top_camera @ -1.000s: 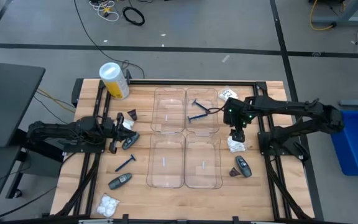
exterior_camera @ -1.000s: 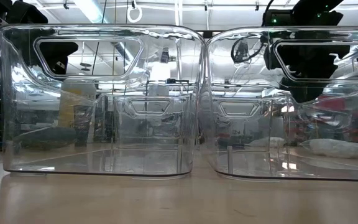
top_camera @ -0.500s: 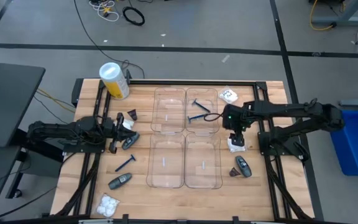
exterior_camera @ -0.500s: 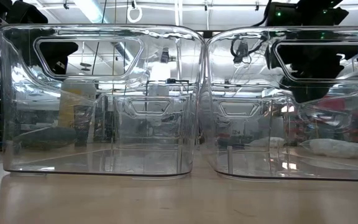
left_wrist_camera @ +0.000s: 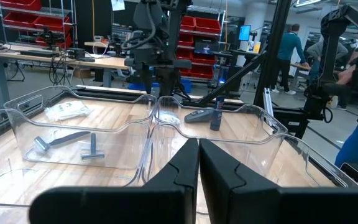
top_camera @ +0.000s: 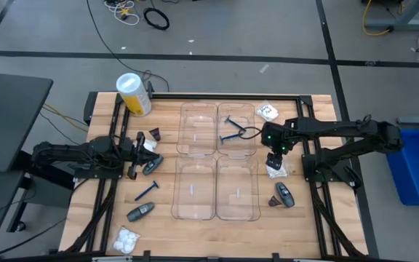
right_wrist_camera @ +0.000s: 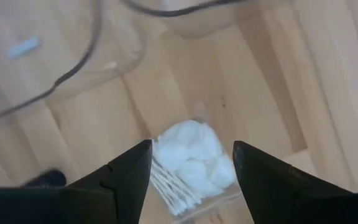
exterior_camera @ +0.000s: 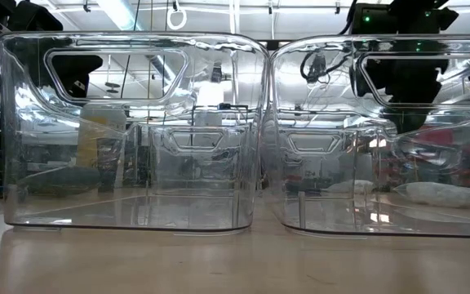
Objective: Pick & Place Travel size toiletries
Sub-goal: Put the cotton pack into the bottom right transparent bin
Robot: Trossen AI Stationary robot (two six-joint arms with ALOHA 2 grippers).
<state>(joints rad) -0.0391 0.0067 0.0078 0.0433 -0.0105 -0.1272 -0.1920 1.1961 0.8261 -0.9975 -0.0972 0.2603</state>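
The robot's right gripper will close on the edge (top_camera: 270, 170) (right_wrist_camera: 194, 129) nearest the clear trays of the small white packet that is under its open fingers.
My right gripper (top_camera: 273, 156) hangs open over a small white crinkly packet (top_camera: 274, 169) that lies flat on the table right of the trays. In the right wrist view its fingers stand on either side of the packet (right_wrist_camera: 191, 163). Two thin blue razors (top_camera: 231, 129) lie in the far right tray compartment. A grey oval tube (top_camera: 284, 193) and a dark cone piece (top_camera: 273, 201) lie near the right edge, and another packet (top_camera: 268, 110) lies at the far right. My left gripper (top_camera: 132, 156) waits shut at the table's left among a cone (top_camera: 154, 135), a packet (top_camera: 149, 144), a tube (top_camera: 151, 167) and a razor (top_camera: 148, 191).
Clear plastic compartment trays (top_camera: 217, 161) fill the table's middle. The yellow-and-white cylinder (top_camera: 134, 94) stands at the far left corner. Another tube (top_camera: 140, 212) and packet (top_camera: 127, 239) lie at the near left. People (left_wrist_camera: 289, 46) stand in the room beyond the table.
My right gripper has shifted slightly toward the table's left, staying above the white packet. The packet and the other things have stayed where they were.
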